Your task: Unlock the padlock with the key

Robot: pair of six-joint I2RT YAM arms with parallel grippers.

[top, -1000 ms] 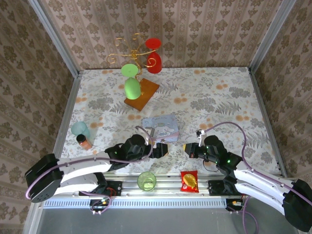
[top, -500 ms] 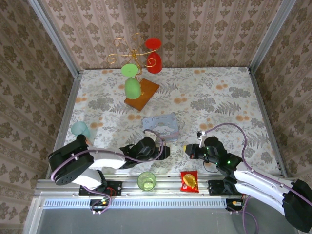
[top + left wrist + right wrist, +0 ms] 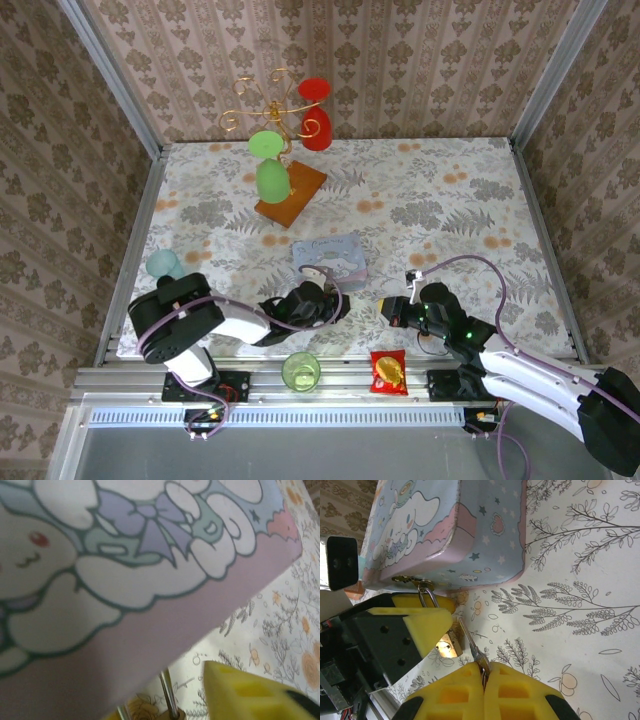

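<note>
The padlock hangs at a slant, with its shackle loose between the open fingers of my left gripper. So my left gripper will turn and close on the shackle point(image 3: 429, 597) before using the key.
The small brass padlock point(image 3: 447, 645) hangs by its silver shackle point(image 3: 426, 597) from the latch of the blue cartoon tin point(image 3: 450, 525). My left gripper point(image 3: 439, 611) is closing on the padlock, with a yellow finger on each side of the shackle. In the left wrist view the shackle point(image 3: 169, 692) runs down beside one yellow finger point(image 3: 250, 695), under the tin's pink edge. My right gripper point(image 3: 483, 667) is shut on the head of the slender silver key point(image 3: 469, 644). The blade lies along the padlock's side, its tip near the left finger. From above, both grippers point(image 3: 338, 306) point(image 3: 383, 308) face each other across a gap in front of the tin point(image 3: 328, 258).
A green cup point(image 3: 300, 371) and a red snack packet point(image 3: 387, 371) sit on the front rail between the arm bases. A teal cup point(image 3: 162, 264) stands at the left. At the back, a wire stand on a wooden base point(image 3: 290, 193) carries green and red cups.
My left arm's rear links have swung in toward the table's front left while its gripper stayed at the tin. The right gripper has hardly moved.
</note>
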